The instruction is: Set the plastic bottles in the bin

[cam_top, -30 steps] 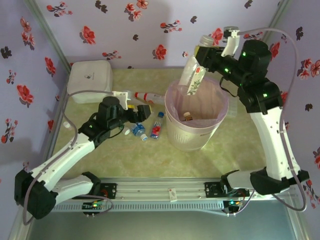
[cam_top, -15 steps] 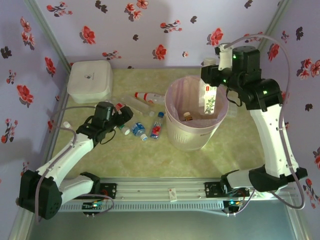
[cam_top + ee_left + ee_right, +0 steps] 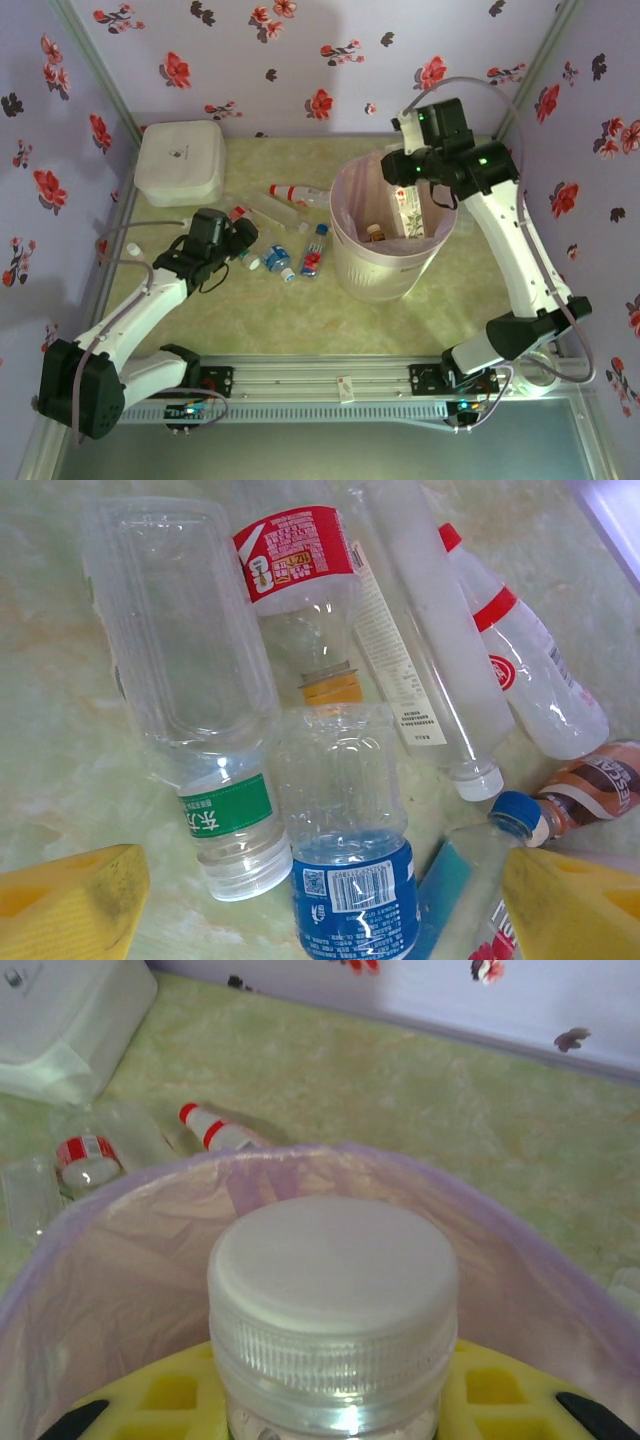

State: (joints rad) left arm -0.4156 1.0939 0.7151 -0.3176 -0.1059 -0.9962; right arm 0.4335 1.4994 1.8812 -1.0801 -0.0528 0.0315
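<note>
My right gripper is going to release the clear plastic bottle, now hanging upright inside the bin's rim, so that it sits beside the other bottles, deep inside the white bin [image 3: 395, 232].
My right gripper [image 3: 405, 170] is shut on a clear plastic bottle [image 3: 409, 208] with a white cap [image 3: 333, 1280], gripped just under the cap. The bottle hangs upright inside the rim of the white bin [image 3: 380, 275] with its pink liner [image 3: 120, 1250]. My left gripper [image 3: 247, 243] hovers open over a cluster of lying bottles. Its yellow fingers [image 3: 70, 905] stand either side of a blue-labelled bottle [image 3: 352, 875] and a green-labelled one [image 3: 195, 710]. A red-labelled bottle [image 3: 298, 560] and a long clear bottle [image 3: 430, 650] lie beyond them.
A white lidded box [image 3: 180, 162] sits at the back left. A red-and-white bottle [image 3: 295, 193] and a blue-capped bottle [image 3: 315, 250] lie left of the bin. Another bottle [image 3: 374, 231] lies inside the bin. Walls close in the back and sides.
The right arm swung left and lowered its bottle from tilted above the rim to upright inside the bin. The left gripper moved left and down over the bottles, jaws narrowing slightly.
</note>
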